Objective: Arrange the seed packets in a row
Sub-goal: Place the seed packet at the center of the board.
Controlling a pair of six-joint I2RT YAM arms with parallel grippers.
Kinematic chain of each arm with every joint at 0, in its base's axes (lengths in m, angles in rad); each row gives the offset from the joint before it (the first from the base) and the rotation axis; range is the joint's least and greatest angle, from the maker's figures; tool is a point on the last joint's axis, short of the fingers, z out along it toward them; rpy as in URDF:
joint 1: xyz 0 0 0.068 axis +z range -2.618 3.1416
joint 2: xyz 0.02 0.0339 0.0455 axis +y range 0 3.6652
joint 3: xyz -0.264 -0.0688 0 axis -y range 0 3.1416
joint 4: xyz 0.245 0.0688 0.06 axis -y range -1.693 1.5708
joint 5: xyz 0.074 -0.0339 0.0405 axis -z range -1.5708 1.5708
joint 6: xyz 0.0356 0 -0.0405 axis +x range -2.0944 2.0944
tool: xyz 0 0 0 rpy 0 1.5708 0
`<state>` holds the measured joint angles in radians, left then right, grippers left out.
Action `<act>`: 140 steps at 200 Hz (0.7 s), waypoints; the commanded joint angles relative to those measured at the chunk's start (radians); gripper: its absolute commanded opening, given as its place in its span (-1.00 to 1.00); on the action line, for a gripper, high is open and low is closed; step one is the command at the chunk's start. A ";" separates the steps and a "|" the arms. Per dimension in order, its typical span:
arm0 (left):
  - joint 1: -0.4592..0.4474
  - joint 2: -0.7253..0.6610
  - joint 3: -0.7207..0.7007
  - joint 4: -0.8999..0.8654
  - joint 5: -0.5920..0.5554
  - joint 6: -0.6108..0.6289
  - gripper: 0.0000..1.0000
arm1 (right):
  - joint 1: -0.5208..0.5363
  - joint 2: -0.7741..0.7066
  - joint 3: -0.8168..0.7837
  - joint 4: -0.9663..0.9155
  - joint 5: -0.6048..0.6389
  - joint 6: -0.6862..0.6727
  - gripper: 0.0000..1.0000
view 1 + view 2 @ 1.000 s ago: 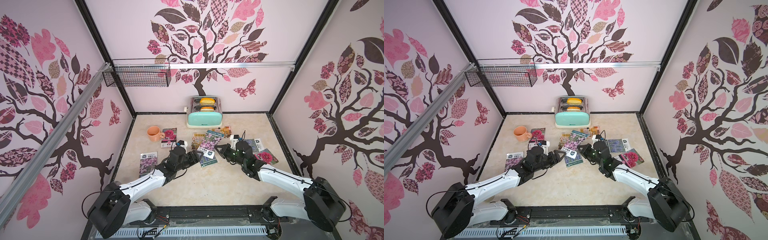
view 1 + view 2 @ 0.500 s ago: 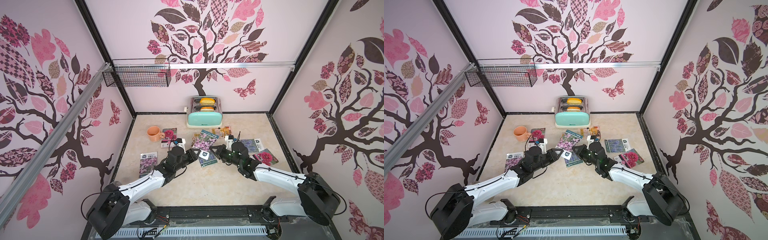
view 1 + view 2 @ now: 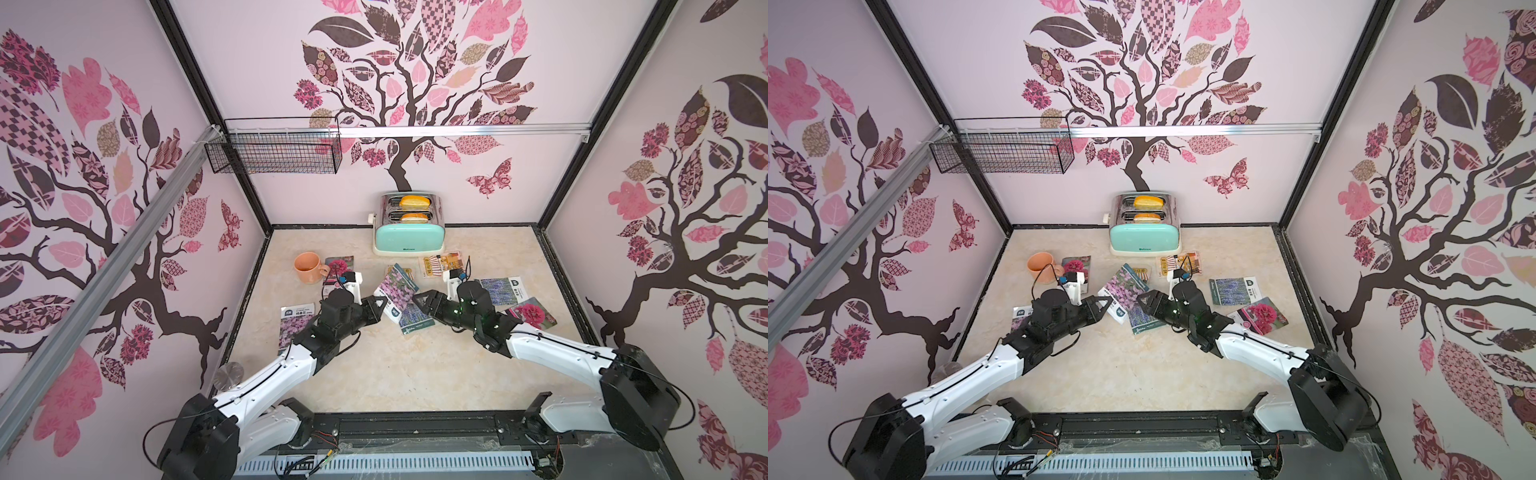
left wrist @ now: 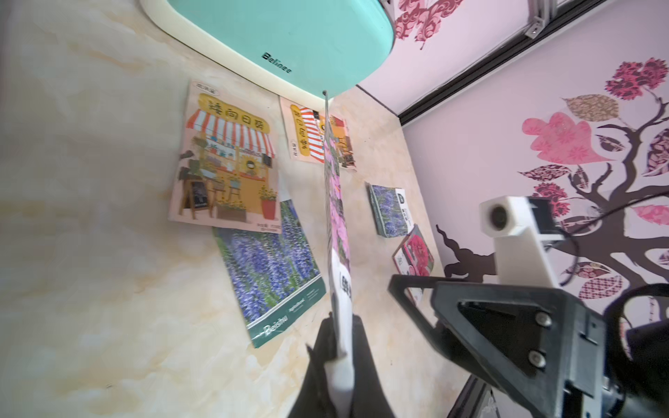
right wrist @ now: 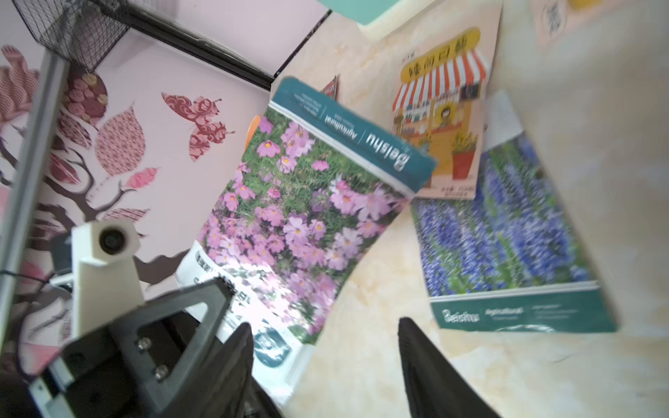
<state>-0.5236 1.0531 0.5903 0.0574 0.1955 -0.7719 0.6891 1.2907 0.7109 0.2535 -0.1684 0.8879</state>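
Note:
My right gripper needs to close next on the middle of the long edge [image 5: 233, 181] facing the orange mug on the pink-purple packet that my left gripper holds.
My left gripper [image 3: 380, 305] [image 4: 340, 325] is shut on the white end of a seed packet with pink-purple flowers [image 3: 397, 286] [image 5: 300, 217], which it holds tilted above the table. My right gripper [image 3: 419, 301] [image 5: 322, 325] stands open just beside that packet's edge, holding nothing. Under the packet lie a blue lavender packet [image 3: 413, 318] [image 4: 268, 264] and an orange shopfront packet [image 4: 228, 163]. Other packets lie flat around them: orange [image 3: 440, 264], lavender [image 3: 500, 291], magenta [image 3: 534, 313], magenta by the mug [image 3: 338, 266], and pink-purple at the left [image 3: 296, 326].
A mint toaster [image 3: 409, 232] with bread in it stands against the back wall. An orange mug [image 3: 307, 268] sits at the back left. A wire basket [image 3: 276, 151] hangs on the wall. A clear glass jar [image 3: 227, 372] stands at the table's left front edge.
My left gripper has closed on the pink-purple packet. My right gripper, shut on it before, has opened and let it go. Both arms shifted slightly toward the left.

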 commanded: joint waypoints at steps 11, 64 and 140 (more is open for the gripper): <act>0.133 -0.046 0.111 -0.309 0.211 0.244 -1.00 | -0.089 -0.037 0.131 -0.314 -0.076 -0.467 0.47; 0.088 0.219 0.427 -0.772 0.337 0.534 -1.00 | -0.112 0.168 0.368 -0.565 -0.215 -0.890 0.42; 0.064 0.341 0.769 -1.237 0.295 0.830 -1.00 | -0.096 0.244 0.410 -0.589 -0.280 -1.032 0.40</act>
<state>-0.4500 1.3533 1.2804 -1.0080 0.4770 -0.0868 0.5751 1.5200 1.1004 -0.2955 -0.4091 -0.0589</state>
